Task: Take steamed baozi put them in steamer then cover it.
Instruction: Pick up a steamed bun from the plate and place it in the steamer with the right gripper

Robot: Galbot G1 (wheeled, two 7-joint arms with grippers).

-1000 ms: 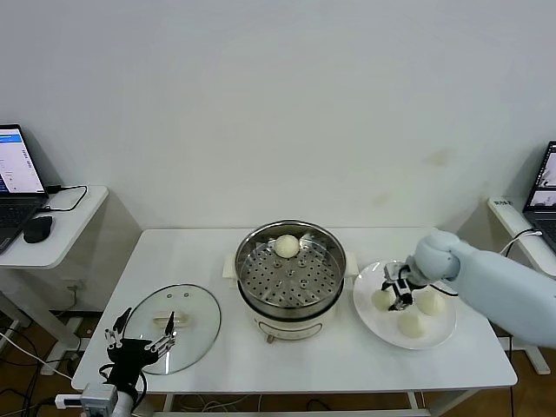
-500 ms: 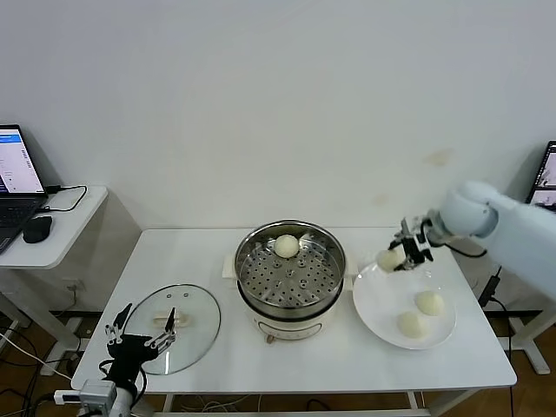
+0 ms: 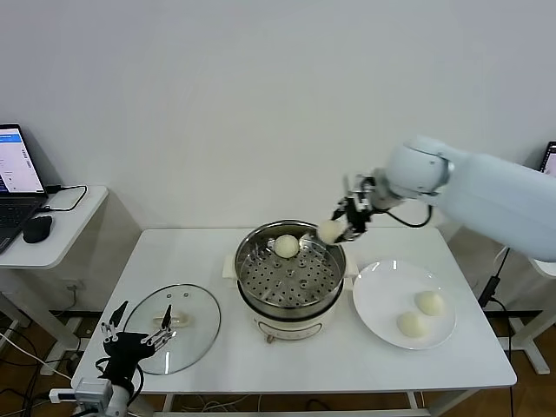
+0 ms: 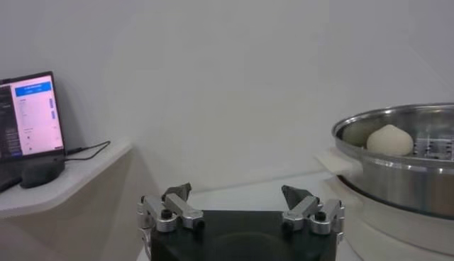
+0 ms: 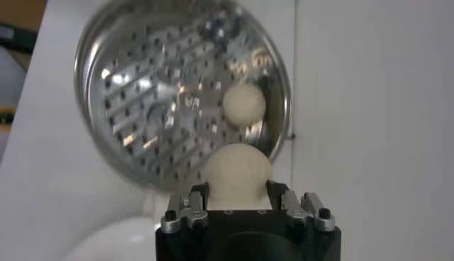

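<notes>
My right gripper will let its baozi go on the steamer tray (image 3: 261, 268) (image 5: 205, 60) next to the other baozi, toward the glass cover.
The steel steamer (image 3: 292, 276) stands mid-table with one baozi (image 3: 287, 246) on its perforated tray at the back. My right gripper (image 3: 339, 228) is shut on a second baozi (image 3: 330, 230) and holds it above the steamer's back right rim. In the right wrist view the held baozi (image 5: 237, 176) sits between the jaws, with the steamer tray (image 5: 167, 106) and the other baozi (image 5: 244, 103) below. Two more baozi (image 3: 429, 302) (image 3: 411, 324) lie on the white plate (image 3: 379, 295). The glass cover (image 3: 195, 326) lies flat at front left. My left gripper (image 3: 139, 334) hangs open beside it.
A side table (image 3: 61, 234) with a laptop (image 3: 16, 187) and a mouse stands at far left. The left wrist view shows the steamer's rim (image 4: 369, 152) and the baozi inside (image 4: 389, 140), and my open left gripper (image 4: 237, 206). Bare tabletop lies in front of the steamer.
My right gripper took a baozi from the plate, lifted it, and carried it left to above the steamer's rim. The plate now holds two baozi. The left arm barely moved.
</notes>
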